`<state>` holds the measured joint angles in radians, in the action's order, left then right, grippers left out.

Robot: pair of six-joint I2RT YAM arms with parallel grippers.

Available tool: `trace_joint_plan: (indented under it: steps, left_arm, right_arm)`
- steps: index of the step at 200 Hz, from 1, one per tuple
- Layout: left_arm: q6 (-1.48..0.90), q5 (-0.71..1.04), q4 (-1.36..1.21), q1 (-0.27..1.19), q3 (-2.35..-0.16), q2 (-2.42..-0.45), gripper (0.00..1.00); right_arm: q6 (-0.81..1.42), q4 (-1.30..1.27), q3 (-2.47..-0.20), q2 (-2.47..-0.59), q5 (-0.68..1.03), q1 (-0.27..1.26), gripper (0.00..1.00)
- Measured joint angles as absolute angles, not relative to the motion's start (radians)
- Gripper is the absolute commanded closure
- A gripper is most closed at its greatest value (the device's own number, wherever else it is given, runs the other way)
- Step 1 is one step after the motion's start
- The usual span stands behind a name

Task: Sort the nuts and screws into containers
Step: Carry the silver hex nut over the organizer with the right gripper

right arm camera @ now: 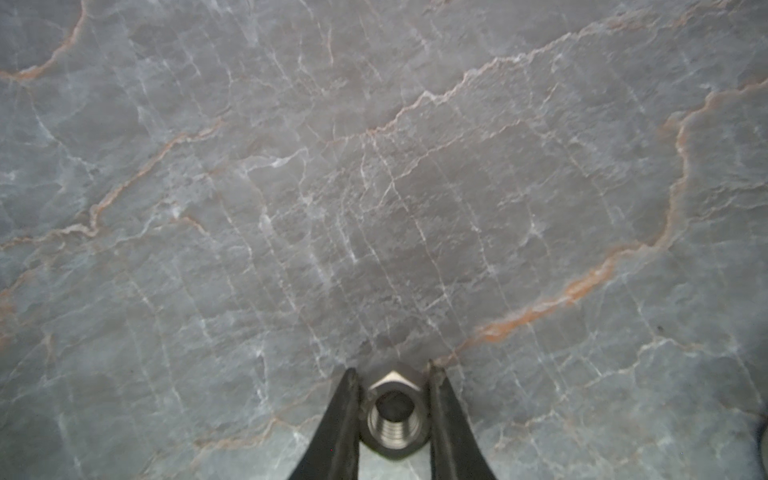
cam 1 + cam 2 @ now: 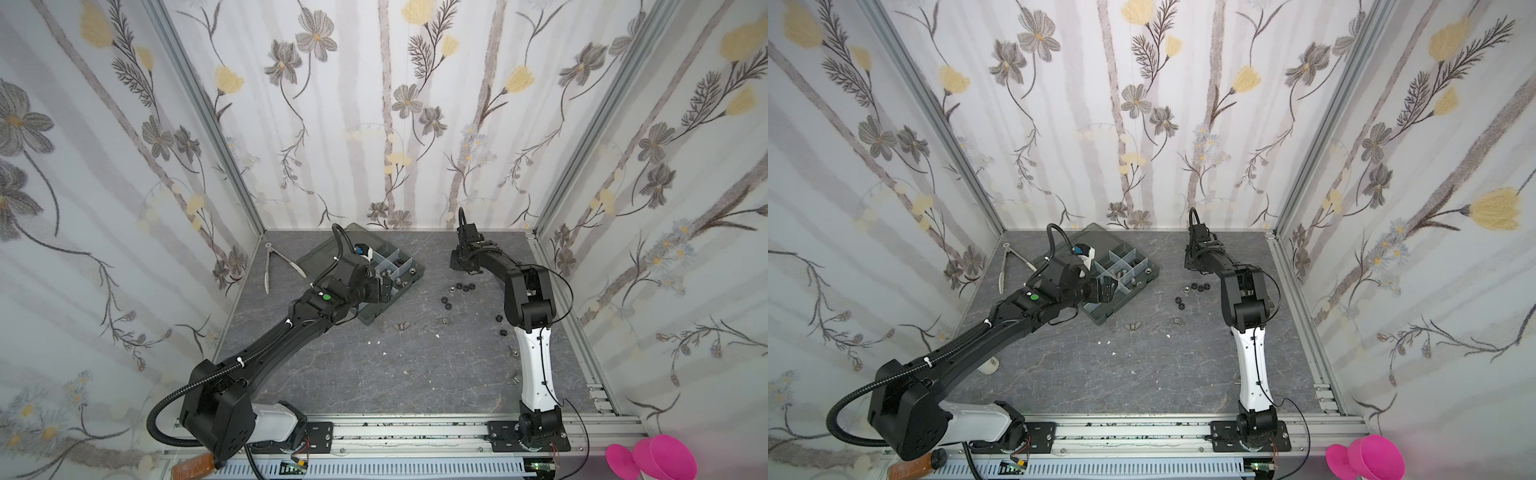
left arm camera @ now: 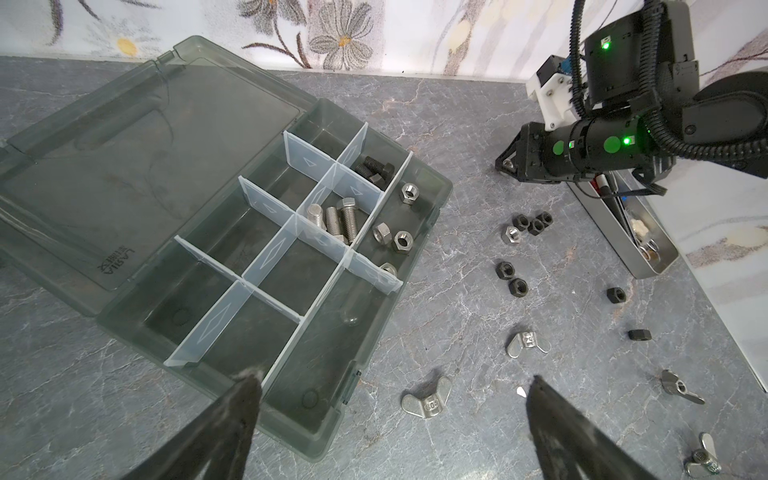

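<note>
Next, my right gripper sets the silver nut in the box's edge container [image 2: 410, 278], beside the silver nut nearest the container's corner.
The dark grey organizer box [image 3: 441, 185] lies open at the back left in both top views [image 2: 417, 272] [image 2: 1153, 271]. One of its containers holds silver screws [image 3: 340, 220], another black screws [image 3: 374, 168], and an edge one silver nuts [image 3: 401, 241]. Black nuts [image 3: 534, 222] [image 2: 465, 286] lie loose on the table to the right of the box. My right gripper [image 1: 392, 370] is down near the table's back edge [image 2: 457, 266], shut on a silver nut [image 1: 392, 411]. Above the box's near corner my left gripper [image 3: 392, 378] [image 2: 386, 289] hangs open, holding nothing.
Silver wing nuts [image 3: 426, 401] [image 3: 525, 343] lie on the table near the left gripper. A narrow metal tray of tools [image 3: 648, 266] stands by the right wall behind the right arm. Long metal tongs [image 2: 270, 266] lie at the back left. Flowered walls close three sides.
</note>
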<state>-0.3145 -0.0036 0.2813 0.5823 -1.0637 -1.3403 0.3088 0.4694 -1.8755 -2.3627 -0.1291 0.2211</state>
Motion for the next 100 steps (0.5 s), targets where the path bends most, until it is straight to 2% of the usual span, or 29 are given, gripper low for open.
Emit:
trace_joint_plan:
  steps: [100]
  left_arm:
    - [-0.315,-0.004,0.281,0.58,-1.058,-1.313,0.0]
  right_arm:
    - [0.305,0.461,-1.802,-2.207,-0.061,0.312,0.9]
